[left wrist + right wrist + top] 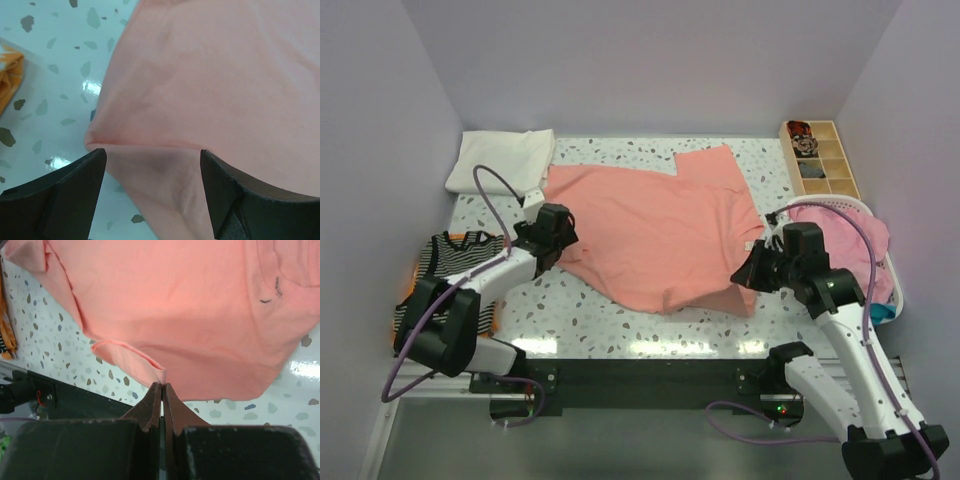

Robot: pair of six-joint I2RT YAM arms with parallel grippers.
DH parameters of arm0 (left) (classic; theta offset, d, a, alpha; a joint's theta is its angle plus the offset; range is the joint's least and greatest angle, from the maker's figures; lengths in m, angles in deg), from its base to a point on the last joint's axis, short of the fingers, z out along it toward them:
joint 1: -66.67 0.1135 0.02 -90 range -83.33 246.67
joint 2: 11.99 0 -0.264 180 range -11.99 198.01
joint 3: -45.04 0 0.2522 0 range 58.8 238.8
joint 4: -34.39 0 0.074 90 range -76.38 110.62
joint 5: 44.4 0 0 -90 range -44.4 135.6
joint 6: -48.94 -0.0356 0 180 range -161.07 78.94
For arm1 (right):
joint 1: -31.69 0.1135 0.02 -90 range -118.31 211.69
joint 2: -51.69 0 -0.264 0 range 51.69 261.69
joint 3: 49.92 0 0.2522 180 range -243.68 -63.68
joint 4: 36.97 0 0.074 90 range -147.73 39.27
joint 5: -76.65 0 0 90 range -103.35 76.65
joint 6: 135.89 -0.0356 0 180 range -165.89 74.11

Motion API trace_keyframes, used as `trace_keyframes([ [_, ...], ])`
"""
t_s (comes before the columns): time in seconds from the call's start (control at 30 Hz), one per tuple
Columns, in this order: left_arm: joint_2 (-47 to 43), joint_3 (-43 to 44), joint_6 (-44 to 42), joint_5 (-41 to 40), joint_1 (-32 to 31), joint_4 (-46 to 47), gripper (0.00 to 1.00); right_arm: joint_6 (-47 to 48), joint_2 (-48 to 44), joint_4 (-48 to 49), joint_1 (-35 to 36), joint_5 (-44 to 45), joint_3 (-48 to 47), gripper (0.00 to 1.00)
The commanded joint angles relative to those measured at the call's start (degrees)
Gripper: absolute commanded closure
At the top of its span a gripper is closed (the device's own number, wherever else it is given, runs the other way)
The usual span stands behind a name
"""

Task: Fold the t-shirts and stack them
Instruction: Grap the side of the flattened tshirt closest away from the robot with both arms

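Note:
Next, I close my left gripper on the folded-over corner [580, 250] [189, 149] of the salmon-pink t-shirt, on the side toward the striped t-shirt.
A salmon-pink t-shirt [660, 235] lies spread across the middle of the speckled table, its near edge folded over. My left gripper [556, 234] is at the shirt's left edge. Seen from the left wrist, the left gripper [152, 156] stands open, with a fold of the pink shirt [210, 90] lying between its fingers. My right gripper [752, 272] is at the shirt's near right corner. The right wrist view has the right gripper [162, 386] shut, its tips pinching the hem of the shirt [175, 310]. Other t-shirts are a folded white one [500, 160] at the back left and a striped one [455, 258] at the left.
The striped tee rests on something orange [10, 75] near the left edge. A white basket [895, 262] holding pink and teal cloth stands at the right. A wooden compartment box [820, 158] sits at the back right. Walls close in the table on three sides.

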State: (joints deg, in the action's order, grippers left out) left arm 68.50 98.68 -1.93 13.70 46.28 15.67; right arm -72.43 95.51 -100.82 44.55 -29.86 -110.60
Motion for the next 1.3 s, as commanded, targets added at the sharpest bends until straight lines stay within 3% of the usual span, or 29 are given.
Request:
trace_keyframes([
  [0.0,-2.5,-3.7,1.1,7.9,-0.3,7.3,0.19,1.2,2.6,4.7,0.1,5.0,-4.3,1.00],
  [0.23,-7.5,-16.2,14.4,11.9,-1.8,15.0,0.23,1.4,4.6,5.9,0.1,4.5,-4.0,1.00],
  [0.47,-10.5,-20.7,29.5,2.9,-11.1,18.7,0.26,1.6,5.5,6.8,0.2,3.1,-2.7,1.00],
  [0.57,-10.7,-21.8,32.9,0.0,-11.3,21.0,0.26,2.1,6.2,7.0,0.2,2.1,-2.7,1.00],
  [0.97,-16.6,-16.5,34.2,-2.7,-11.2,14.2,0.28,2.8,6.5,7.6,0.1,1.0,-1.3,1.00],
  [1.27,-11.6,-16.3,34.8,-0.6,-11.2,17.5,0.31,3.3,7.5,7.7,0.2,0.8,-1.5,1.00],
])
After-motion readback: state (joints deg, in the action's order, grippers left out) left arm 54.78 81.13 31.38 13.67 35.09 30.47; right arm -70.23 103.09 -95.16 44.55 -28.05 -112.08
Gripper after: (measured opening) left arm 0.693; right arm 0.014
